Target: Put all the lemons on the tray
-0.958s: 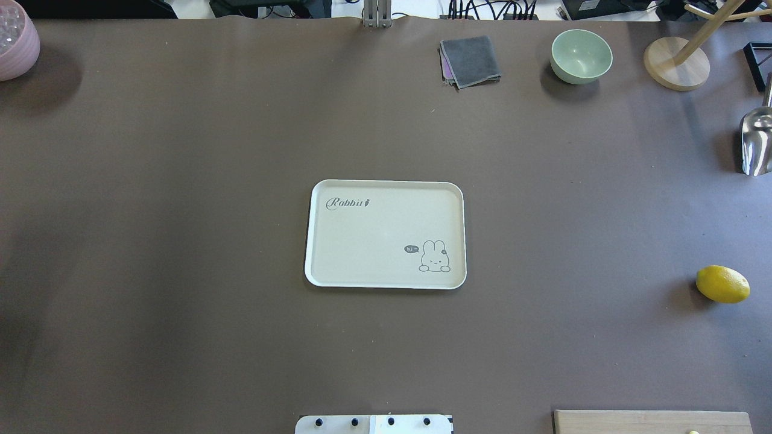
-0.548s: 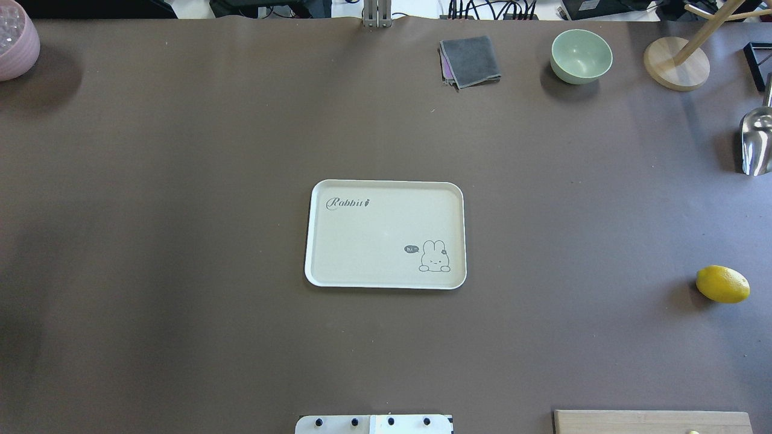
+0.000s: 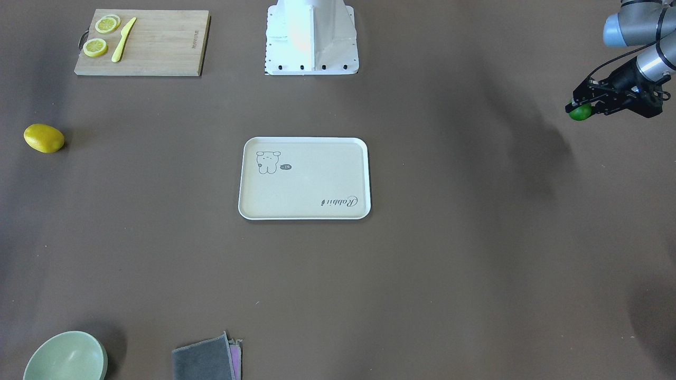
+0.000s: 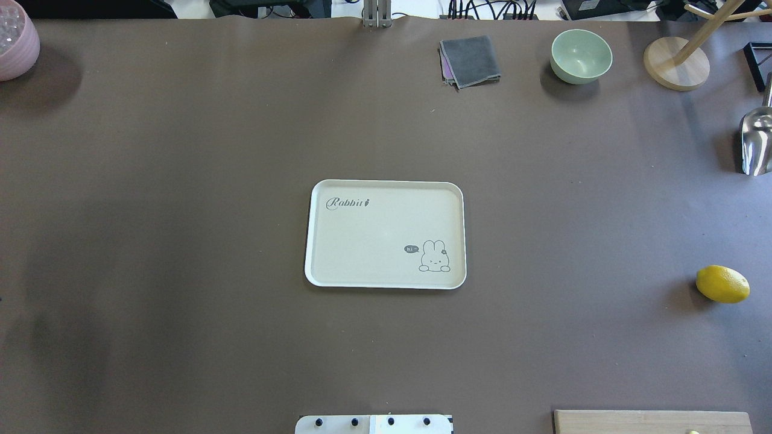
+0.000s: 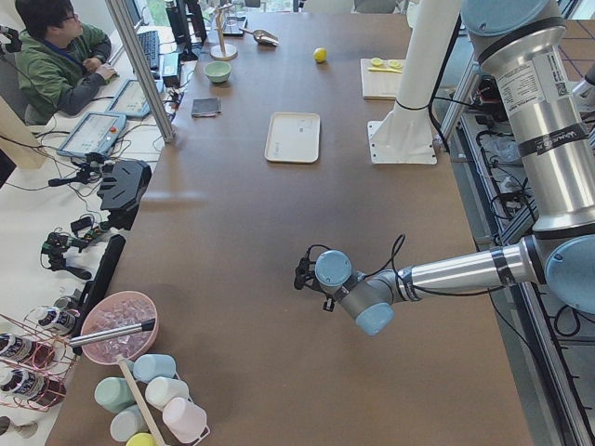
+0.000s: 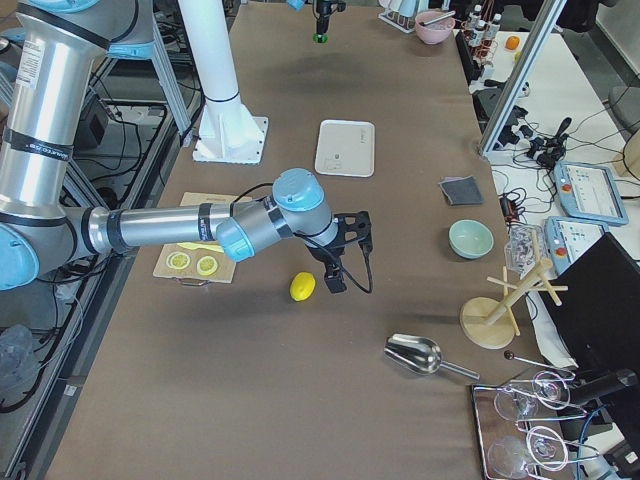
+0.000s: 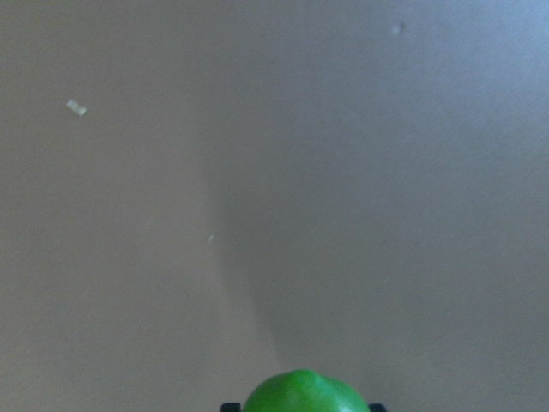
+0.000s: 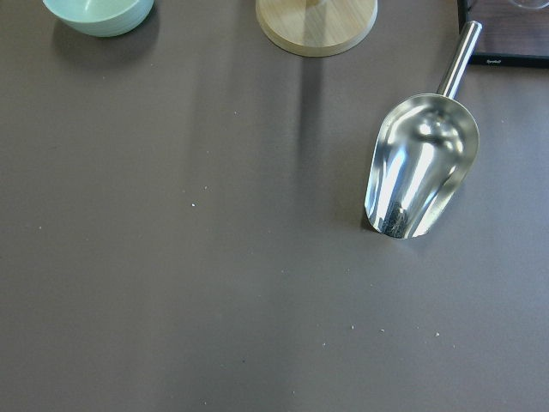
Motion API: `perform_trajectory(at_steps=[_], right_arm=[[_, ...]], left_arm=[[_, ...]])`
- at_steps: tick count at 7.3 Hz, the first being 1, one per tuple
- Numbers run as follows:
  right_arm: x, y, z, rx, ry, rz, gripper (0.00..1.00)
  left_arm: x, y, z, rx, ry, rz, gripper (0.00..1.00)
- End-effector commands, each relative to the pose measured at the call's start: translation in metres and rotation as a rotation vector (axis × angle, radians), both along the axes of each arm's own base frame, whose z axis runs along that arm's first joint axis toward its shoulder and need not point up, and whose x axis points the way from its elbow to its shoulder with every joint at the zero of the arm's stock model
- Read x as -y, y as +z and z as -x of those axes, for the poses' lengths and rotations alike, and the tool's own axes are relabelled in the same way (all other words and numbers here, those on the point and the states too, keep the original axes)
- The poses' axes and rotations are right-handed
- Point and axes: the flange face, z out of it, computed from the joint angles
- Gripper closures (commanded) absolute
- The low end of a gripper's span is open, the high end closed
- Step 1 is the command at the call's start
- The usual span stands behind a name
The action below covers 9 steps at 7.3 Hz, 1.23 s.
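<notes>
I should let go of the green lemon with my left gripper on the cream tray (image 3: 318, 187), beside the end of the Rabbit lettering.
The cream tray (image 4: 374, 235) with the rabbit drawing lies mid-table with nothing on it; it also shows in the front view (image 3: 306, 184). The yellow lemon (image 4: 722, 284) lies on the table far to the right, apart from the tray, and shows in the front view (image 3: 44, 138) and the right side view (image 6: 302, 287). My left gripper (image 3: 578, 107) is shut on the green lemon (image 3: 583, 113) and holds it above the table, far left of the tray. The lemon's tip shows in the left wrist view (image 7: 300, 393). My right gripper (image 6: 335, 272) hovers beside the yellow lemon; I cannot tell whether it is open.
A wooden cutting board (image 3: 153, 42) with lemon slices and a yellow knife lies near the robot base (image 3: 311, 37). A green bowl (image 4: 581, 55), grey cloth (image 4: 470, 60), wooden stand (image 4: 675, 63) and metal scoop (image 4: 757, 141) line the far right. A pink bowl (image 4: 15, 42) sits far left.
Tray and yellow lemon have not moved. The soft shadow on the table's left side has shifted toward the right and the near edge.
</notes>
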Motion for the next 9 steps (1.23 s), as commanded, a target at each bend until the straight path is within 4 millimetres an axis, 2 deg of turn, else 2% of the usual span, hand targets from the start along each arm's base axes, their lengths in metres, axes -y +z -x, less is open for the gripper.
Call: perform_trajectory(at_steps=[1,2,3,5,6,7,8,9], right_arm=[[0.0,0.001,0.0,0.002,-0.003,0.001,0.0],[-0.002,0.002,0.001,0.008,-0.005,0.01,0.0],[-0.004,0.005,0.0,0.009,-0.004,0.019,0.0],[-0.008,0.009,0.0,0.007,-0.005,0.027,0.0],[-0.008,0.008,0.0,0.008,-0.005,0.023,0.0],[-0.006,0.006,0.0,0.006,-0.004,0.018,0.0],[-0.004,0.005,0.0,0.005,-0.003,0.014,0.0],[-0.004,0.006,0.0,0.005,-0.002,0.017,0.0]], left_arm=[[0.069,-0.086,-0.04,-0.102,-0.067,-0.021,1.0],[0.099,-0.13,-0.059,-0.154,-0.091,-0.027,1.0],[0.133,-0.192,-0.081,-0.221,-0.125,-0.004,1.0],[0.184,-0.311,-0.15,-0.233,-0.153,0.01,1.0],[0.185,-0.364,-0.208,-0.209,-0.173,0.026,1.0],[0.168,-0.404,-0.268,-0.202,-0.185,0.032,1.0],[0.151,-0.426,-0.317,-0.175,-0.213,0.018,1.0],[0.141,-0.428,-0.35,-0.142,-0.227,0.011,1.0]])
